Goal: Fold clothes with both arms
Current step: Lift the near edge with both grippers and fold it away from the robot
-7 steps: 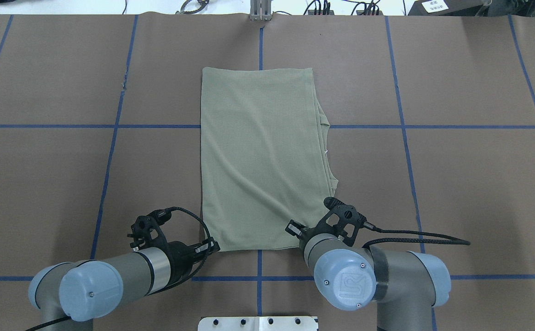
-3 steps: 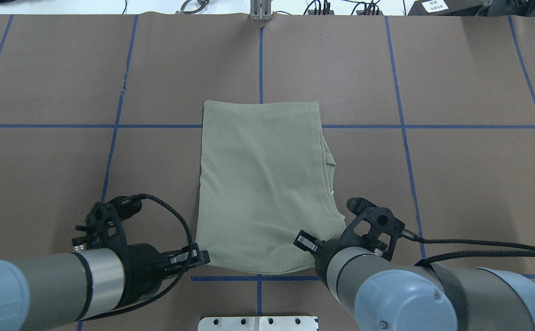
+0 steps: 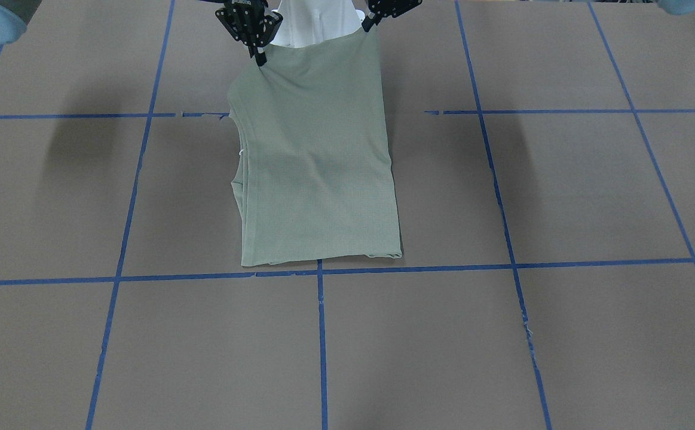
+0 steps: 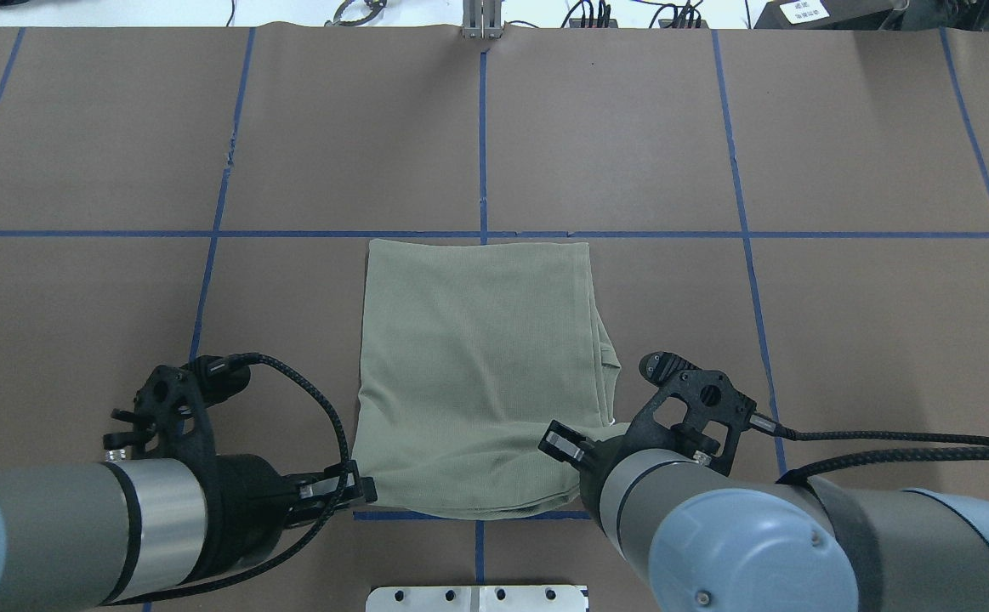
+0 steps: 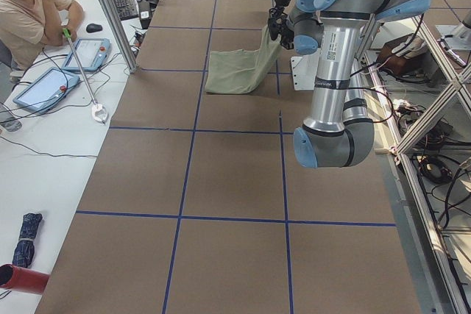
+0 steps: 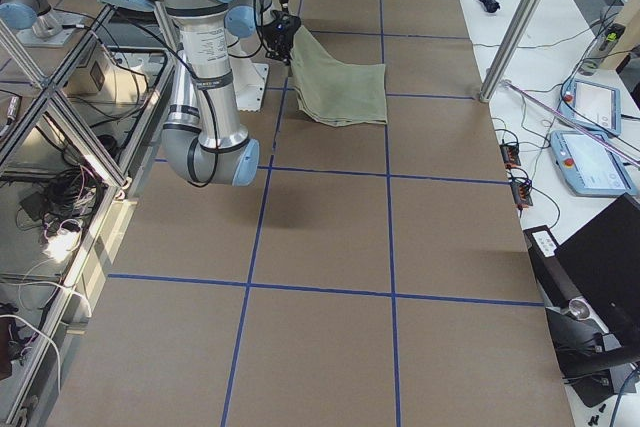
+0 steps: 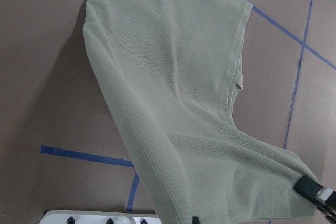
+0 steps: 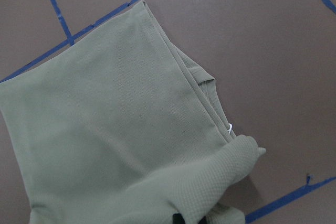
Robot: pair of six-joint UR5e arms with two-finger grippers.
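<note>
Next, my left gripper lets go of the shirt's lifted corner on the flat far corner (image 3: pixel 392 245) away from the white loop.
The sage-green shirt (image 4: pixel 477 374) lies folded into a narrow rectangle on the brown table, with its collar edge and white loop on the robot's right side. Its near end is lifted off the table. My left gripper (image 4: pixel 360 490) is shut on the near left corner. My right gripper (image 3: pixel 259 58) is shut on the near right corner; in the overhead view its fingertips are visible past the wrist. The front-facing view shows the shirt (image 3: pixel 317 167) hanging from both grippers, with the left gripper (image 3: pixel 367 24) at the top. Each wrist view is filled with draped shirt cloth (image 7: pixel 173 77) (image 8: pixel 115 129).
Blue tape lines (image 4: pixel 482 127) divide the table into squares. The white base plate (image 4: pixel 477 597) sits at the near edge between the arms. An operator (image 5: pixel 29 12) sits beyond the far side, by a metal post (image 5: pixel 110 12) and tablets (image 5: pixel 44 86).
Both arms have pulled back toward the robot base and dragged the shirt with them. Its far edge has slid from the far square to the middle tape line. The near edge is raised.
</note>
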